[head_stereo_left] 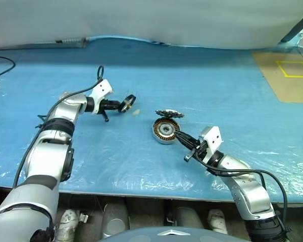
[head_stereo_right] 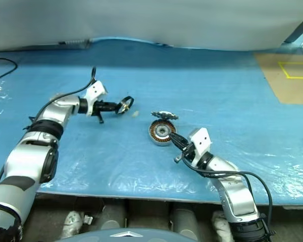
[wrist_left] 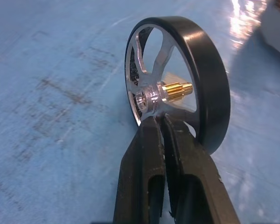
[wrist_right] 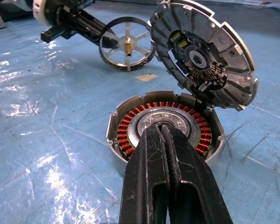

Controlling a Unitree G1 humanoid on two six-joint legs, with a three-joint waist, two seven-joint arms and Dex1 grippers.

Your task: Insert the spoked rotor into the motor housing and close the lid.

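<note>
I should lay the spoked rotor flat beside the motor housing and grip its hub [wrist_left: 148,98], as my left gripper is pinching a spoke with the rotor on edge.
My left gripper [head_stereo_left: 120,105] is shut on the spoked rotor [head_stereo_left: 127,103], pinching a silver spoke just under the hub [wrist_left: 151,99]. The black-rimmed wheel stands on edge just over the blue table, left of the motor housing [head_stereo_left: 165,130]. The housing lies flat with its copper windings [wrist_right: 130,123] showing. Its lid [head_stereo_left: 169,114] stands tilted up on the far rim, with the dark inner face [wrist_right: 203,53] turned toward my right arm. My right gripper [head_stereo_left: 178,134] is shut with nothing between its fingers. Its tips [wrist_right: 161,128] reach over the housing's near rim to the silver centre.
A blue plastic sheet [head_stereo_left: 202,85] covers the table. A small tan scrap [head_stereo_left: 136,112] lies between rotor and housing. A brown panel with yellow tape [head_stereo_left: 288,75] sits at the far right and a black cable [head_stereo_left: 0,63] at the far left. The front edge [head_stereo_left: 141,194] is close.
</note>
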